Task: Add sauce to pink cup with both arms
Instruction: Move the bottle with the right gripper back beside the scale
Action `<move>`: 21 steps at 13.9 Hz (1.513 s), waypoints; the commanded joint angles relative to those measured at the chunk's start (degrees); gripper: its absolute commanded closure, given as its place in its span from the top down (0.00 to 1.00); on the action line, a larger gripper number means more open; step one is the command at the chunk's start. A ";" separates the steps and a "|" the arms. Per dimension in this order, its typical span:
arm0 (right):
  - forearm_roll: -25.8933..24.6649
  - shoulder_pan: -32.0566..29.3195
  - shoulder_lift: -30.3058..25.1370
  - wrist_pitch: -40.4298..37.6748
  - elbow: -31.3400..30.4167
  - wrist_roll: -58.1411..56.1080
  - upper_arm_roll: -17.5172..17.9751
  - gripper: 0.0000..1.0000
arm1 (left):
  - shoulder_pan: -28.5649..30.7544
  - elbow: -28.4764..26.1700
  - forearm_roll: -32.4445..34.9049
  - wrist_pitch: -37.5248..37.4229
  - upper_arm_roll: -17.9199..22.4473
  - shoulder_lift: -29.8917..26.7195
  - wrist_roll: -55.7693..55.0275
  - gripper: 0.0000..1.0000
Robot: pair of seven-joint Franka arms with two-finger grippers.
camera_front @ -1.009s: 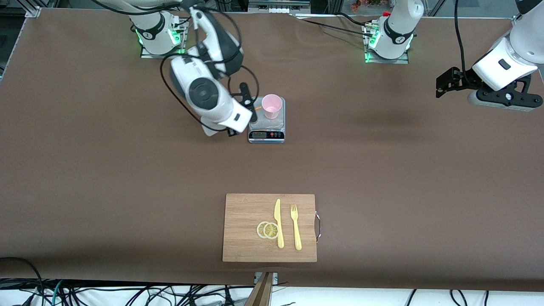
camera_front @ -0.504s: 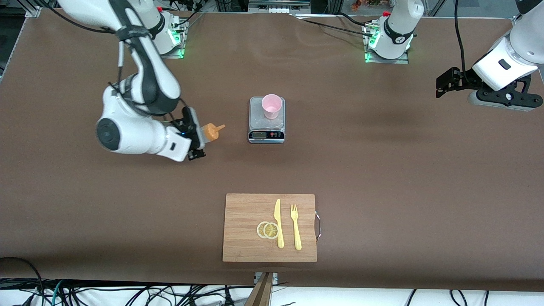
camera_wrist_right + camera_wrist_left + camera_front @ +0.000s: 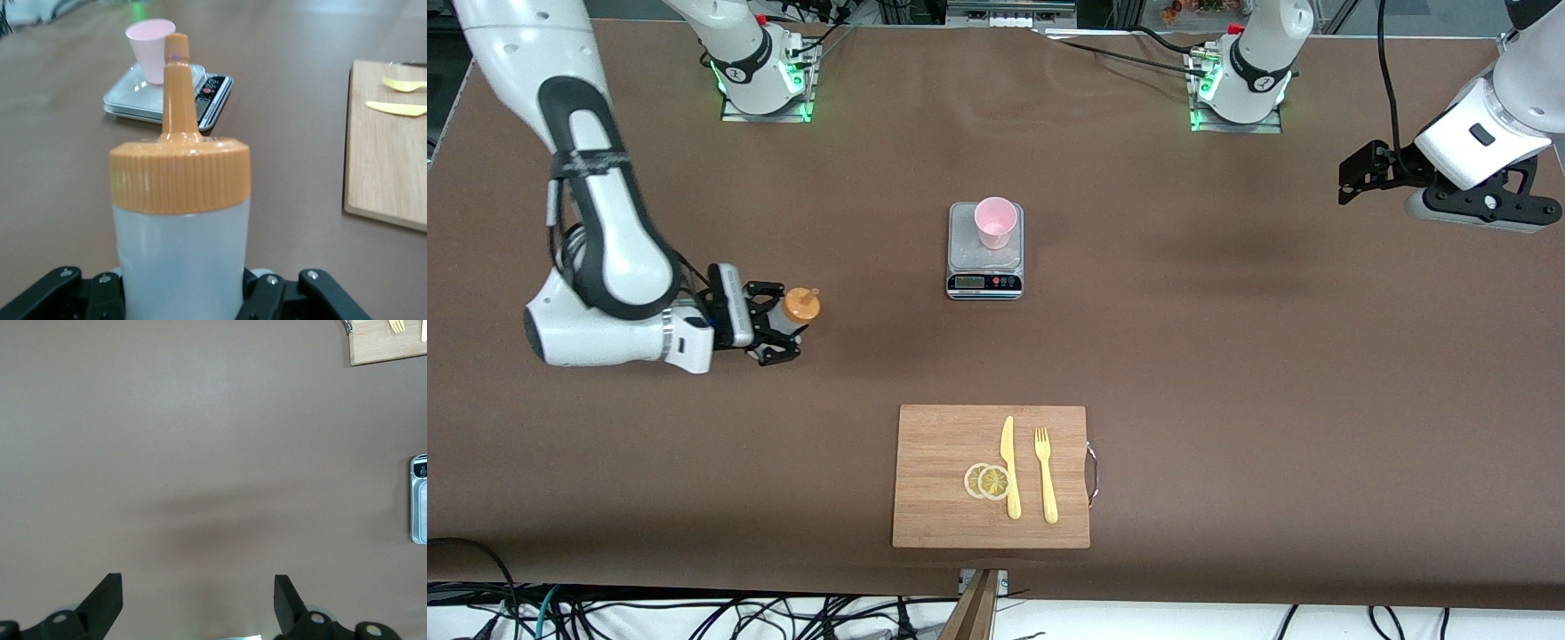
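The robot will stand the sauce bottle on the brown table (image 3: pixel 738 310) under its right gripper's wrist, level with the front edge of the scale.
My right gripper (image 3: pixel 783 322) is shut on the sauce bottle (image 3: pixel 800 305), a whitish squeeze bottle with an orange nozzle cap. It holds the bottle tilted, its nozzle leaning toward the scale, low over the table toward the right arm's end. In the right wrist view the bottle (image 3: pixel 180 227) fills the space between the jaws. The pink cup (image 3: pixel 995 221) stands upright on a small silver scale (image 3: pixel 984 267) at the table's middle, well apart from the bottle. It also shows in the right wrist view (image 3: pixel 152 47). My left gripper (image 3: pixel 1352 178) is open and empty, waiting high over the left arm's end of the table.
A wooden cutting board (image 3: pixel 943 444) lies nearer to the front camera than the scale. On it are a yellow knife (image 3: pixel 1010 467), a yellow fork (image 3: pixel 1046 476) and two lemon slices (image 3: pixel 987 481). Brown table surface lies between the bottle and the scale.
My right arm has swung away from the scale toward its own end of the table, taking the bottle along and turning it nearer to upright, though it is still tilted. The left arm has not moved.
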 commanded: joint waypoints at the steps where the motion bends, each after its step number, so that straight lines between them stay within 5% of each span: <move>1: 3.10 -6.28 1.22 -6.70 0.19 -5.22 0.98 0.00 | 0.30 1.90 -1.33 -1.15 -0.12 0.96 0.63 1.00; 9: 5.56 -18.86 6.39 -19.98 -2.18 -15.24 1.16 0.00 | 0.30 1.90 -1.33 -1.15 -0.12 0.96 0.63 1.00; 21: 10.92 -22.29 14.13 -21.75 -2.00 -21.84 1.42 0.00 | 0.30 1.90 -1.33 -1.24 -0.12 0.96 0.63 1.00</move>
